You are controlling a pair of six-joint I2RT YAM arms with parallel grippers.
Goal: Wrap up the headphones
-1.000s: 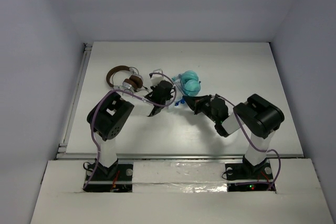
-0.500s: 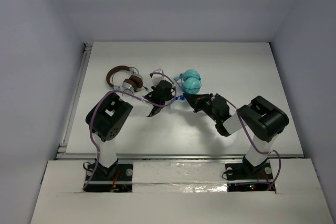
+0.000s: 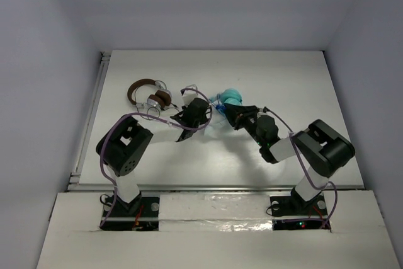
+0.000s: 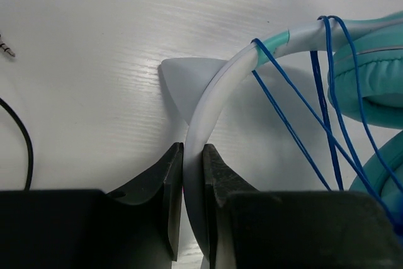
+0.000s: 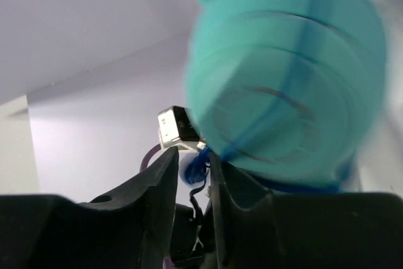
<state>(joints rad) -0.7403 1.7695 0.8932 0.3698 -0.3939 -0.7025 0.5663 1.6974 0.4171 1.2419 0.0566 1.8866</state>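
Note:
Next, my left gripper lets go of the teal headphones in the middle of the table (image 3: 208,128), between the brown-banded headphones and my right gripper. The blue cord is already wound around the teal headphones.
The headphones lie mid-table, a teal ear cup (image 3: 232,96) showing in the top view. My left gripper (image 3: 200,105) is shut on their white headband (image 4: 214,99), which runs up between the two fingers (image 4: 192,155) and curves right to the teal cups (image 4: 371,92). Thin blue cable (image 4: 289,124) is strung in several strands from the band's end to the cups. My right gripper (image 3: 230,113) is pressed close against the cups. In its wrist view a blurred teal cup (image 5: 283,92) fills the frame and the jaws (image 5: 191,159) stand slightly apart, with a bunch of blue cable (image 5: 192,169) in the gap.
Brown-banded headphones (image 3: 146,91) lie to the left of my left gripper; their black cable (image 4: 25,149) and jack plug (image 4: 6,47) trail on the white table. Grey walls enclose the table on three sides.
My right gripper has moved up and slightly to the right, right against the teal cups, and its jaws have parted from shut. My left gripper has kept its hold on the headband.

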